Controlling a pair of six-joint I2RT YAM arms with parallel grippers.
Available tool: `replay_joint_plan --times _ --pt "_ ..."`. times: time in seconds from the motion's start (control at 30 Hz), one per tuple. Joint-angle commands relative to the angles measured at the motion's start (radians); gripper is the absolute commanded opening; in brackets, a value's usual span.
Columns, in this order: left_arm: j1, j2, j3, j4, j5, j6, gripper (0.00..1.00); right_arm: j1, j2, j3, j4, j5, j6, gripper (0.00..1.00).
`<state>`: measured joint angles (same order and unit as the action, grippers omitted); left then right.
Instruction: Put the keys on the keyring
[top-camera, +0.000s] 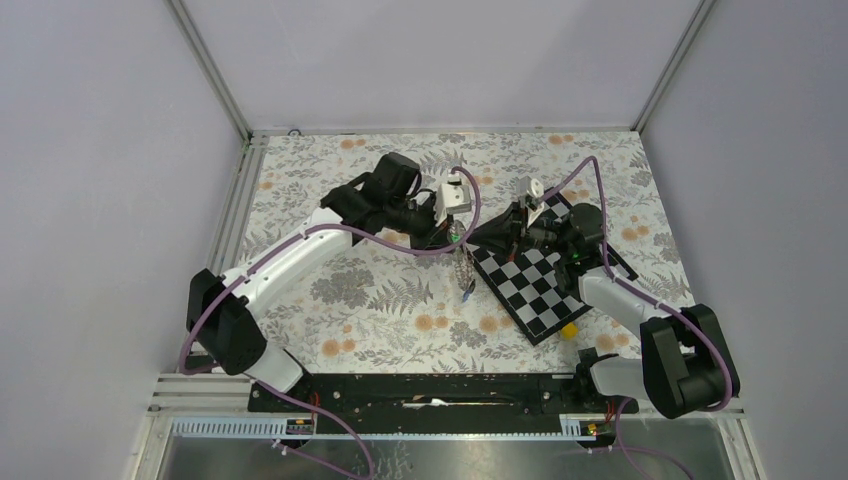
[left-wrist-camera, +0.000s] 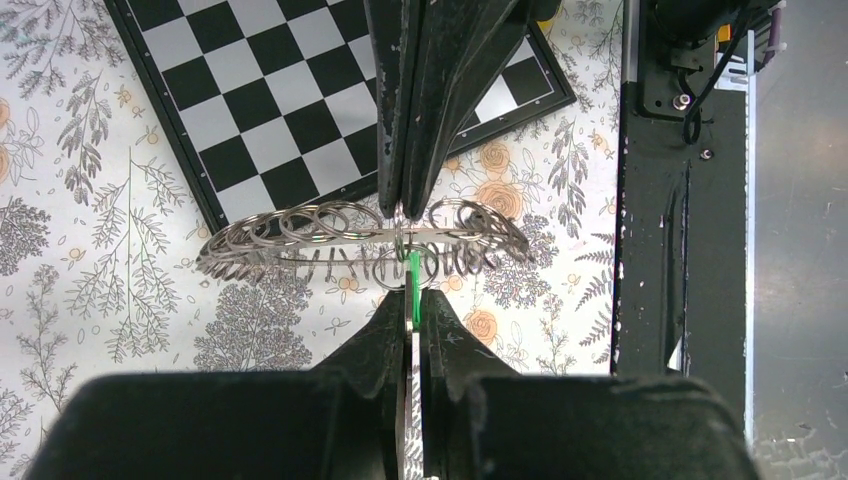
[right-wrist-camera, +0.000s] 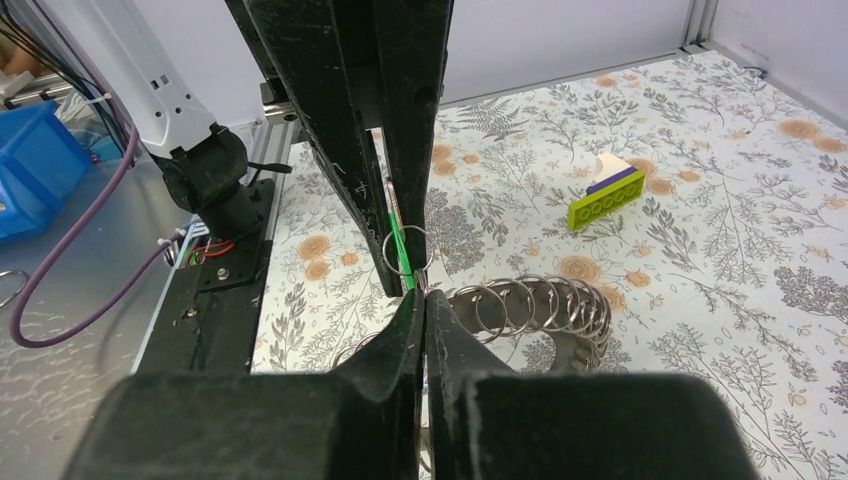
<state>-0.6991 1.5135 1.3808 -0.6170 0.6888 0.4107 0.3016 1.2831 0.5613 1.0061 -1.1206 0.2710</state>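
My left gripper is going to release the green key on the floral table (top-camera: 375, 326), setting it free between the orange flowers near the black base rail.
The keyring (left-wrist-camera: 300, 238) is a coil of silver rings held in the air above the floral table. It shows in the top view as a dangling strand (top-camera: 463, 268) and in the right wrist view as a coil (right-wrist-camera: 545, 305). My right gripper (right-wrist-camera: 420, 298) is shut on one ring of it; in the left wrist view it comes down from above (left-wrist-camera: 404, 205). My left gripper (left-wrist-camera: 412, 298) is shut on the bright green key (left-wrist-camera: 411, 280), tip to tip with the right one. The green key (right-wrist-camera: 399, 246) touches a small ring. A blue key also hangs from the keyring in the top view.
A black-and-white checkerboard (top-camera: 535, 285) lies right of centre, under the right arm, with a small yellow block (top-camera: 568, 330) at its near corner. A yellow-green stick with a purple and white top (right-wrist-camera: 605, 196) lies on the table. The black base rail (left-wrist-camera: 665, 250) runs along the near edge.
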Motion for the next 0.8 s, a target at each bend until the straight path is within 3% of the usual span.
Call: replay_joint_plan --times 0.0,0.43,0.77 --pt "0.007 0.013 0.097 -0.036 0.034 0.032 0.0 -0.005 0.015 0.035 -0.03 0.023 -0.045 0.08" --pt "0.011 0.061 0.17 -0.087 -0.066 0.045 0.0 -0.007 -0.02 0.034 -0.067 0.062 -0.075 0.41" --pt "0.093 0.171 0.318 -0.135 -0.187 0.088 0.0 -0.012 -0.043 0.033 -0.098 0.087 -0.102 0.46"
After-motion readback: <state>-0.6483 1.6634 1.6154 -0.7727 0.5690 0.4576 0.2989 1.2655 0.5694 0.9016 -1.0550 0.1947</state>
